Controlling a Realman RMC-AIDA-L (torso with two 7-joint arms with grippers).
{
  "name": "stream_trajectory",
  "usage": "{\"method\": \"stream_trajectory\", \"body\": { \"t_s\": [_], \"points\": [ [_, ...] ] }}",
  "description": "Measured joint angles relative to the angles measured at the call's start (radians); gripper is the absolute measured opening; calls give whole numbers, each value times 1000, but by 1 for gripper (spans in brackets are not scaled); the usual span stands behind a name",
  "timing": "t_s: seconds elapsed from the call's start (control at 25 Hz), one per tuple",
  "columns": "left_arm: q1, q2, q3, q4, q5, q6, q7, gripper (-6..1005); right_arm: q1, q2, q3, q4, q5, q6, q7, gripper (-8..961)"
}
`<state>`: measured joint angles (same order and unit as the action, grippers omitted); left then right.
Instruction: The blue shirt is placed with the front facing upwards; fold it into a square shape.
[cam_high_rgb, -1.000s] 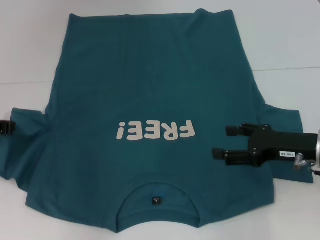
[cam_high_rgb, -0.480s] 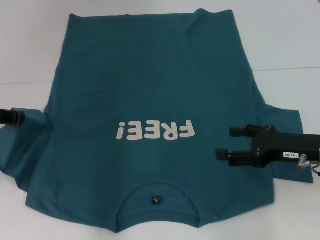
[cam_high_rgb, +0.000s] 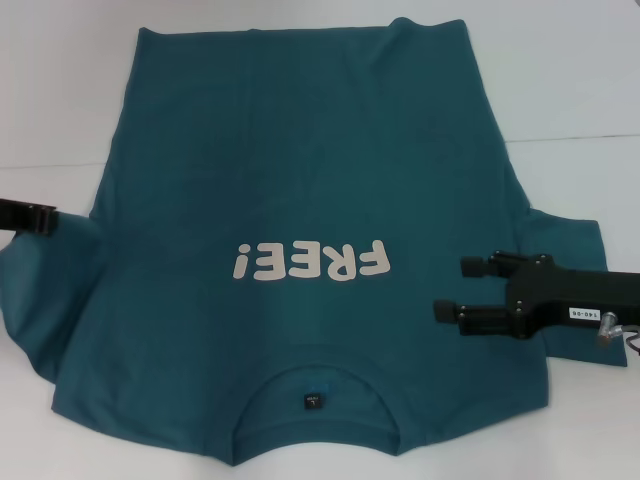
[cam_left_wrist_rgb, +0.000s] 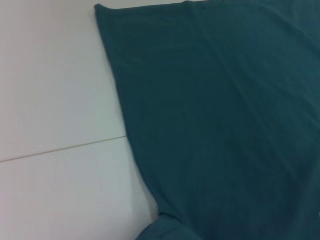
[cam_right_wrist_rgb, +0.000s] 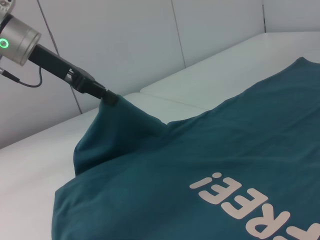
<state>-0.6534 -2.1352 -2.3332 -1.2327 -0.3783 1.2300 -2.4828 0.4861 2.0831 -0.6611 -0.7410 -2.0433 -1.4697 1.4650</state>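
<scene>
The left gripper should release the sleeve, now raised off the table, on the shirt's front (cam_high_rgb: 172, 272), between the exclamation mark and the shirt's near side edge.
The blue shirt (cam_high_rgb: 300, 170) lies front up on the white table, its cream "FREE!" lettering (cam_high_rgb: 310, 262) and black neck label (cam_high_rgb: 313, 402) toward the near edge. At the table's left, my left gripper (cam_high_rgb: 44, 218) is shut on the shirt's left sleeve; the right wrist view shows this gripper (cam_right_wrist_rgb: 107, 96) holding the sleeve raised off the table in a peak. My right gripper (cam_high_rgb: 458, 288) hovers open over the shirt's right side, next to the right sleeve (cam_high_rgb: 570, 235), fingers pointing at the lettering. The left wrist view shows only plain shirt fabric (cam_left_wrist_rgb: 225, 125) and table.
The white table (cam_high_rgb: 60, 100) surrounds the shirt, with a thin seam (cam_high_rgb: 570, 137) crossing it on both sides. Behind the table a pale panelled wall (cam_right_wrist_rgb: 150, 40) stands. The shirt's hem (cam_high_rgb: 300, 25) reaches close to the far edge.
My left gripper has moved inward and away from the near edge, lifting the left sleeve with it. The right gripper has drifted slightly right and toward the near edge, still open.
</scene>
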Motion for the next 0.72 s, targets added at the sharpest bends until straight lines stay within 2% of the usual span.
{"method": "stream_trajectory", "body": {
  "t_s": [0.4,0.72],
  "points": [
    [2,-26,110,-40,1,20,-81,1,-1,0,0,0,0,-5,0,941],
    [1,-33,247,-36,-9,20,-162,1,-8,0,0,0,0,-11,1,941]
  ]
}}
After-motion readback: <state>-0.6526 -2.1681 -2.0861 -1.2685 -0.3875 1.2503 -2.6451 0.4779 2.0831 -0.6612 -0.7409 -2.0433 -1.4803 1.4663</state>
